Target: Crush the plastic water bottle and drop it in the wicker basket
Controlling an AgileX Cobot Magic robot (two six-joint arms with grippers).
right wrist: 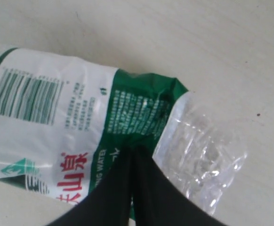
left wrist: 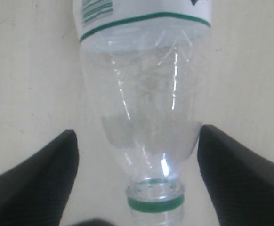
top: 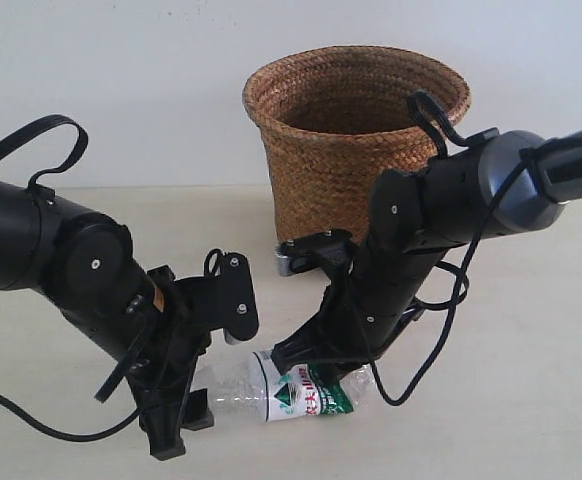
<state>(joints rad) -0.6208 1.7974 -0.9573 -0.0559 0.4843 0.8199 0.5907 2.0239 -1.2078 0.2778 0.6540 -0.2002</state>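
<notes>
I should pull the bottle with my right gripper until its neck comes between my left gripper's fingers, and close them on the green neck ring (left wrist: 156,205) before I lift the bottle.
The plastic water bottle (top: 301,395) lies on its side on the table, in front of the wicker basket (top: 356,130), which stands upright at the back. My left gripper (top: 203,398) is open at the bottle's clear neck end. In the left wrist view its black fingers (left wrist: 43,174) straddle the shoulder of the bottle (left wrist: 146,108), and the green neck ring (left wrist: 156,203) lies behind them, nearer my left arm's base. My right gripper (right wrist: 131,153) is shut on the bottle (right wrist: 47,108), pinching the creased green part of the label. The clear end beyond it looks crumpled. The cap itself is out of view.
The pale table (top: 531,400) extends to the right of the bottle. A white wall (top: 121,80) rises behind the basket. A loose black cable (top: 441,350) hangs from the right arm, close to the bottle.
</notes>
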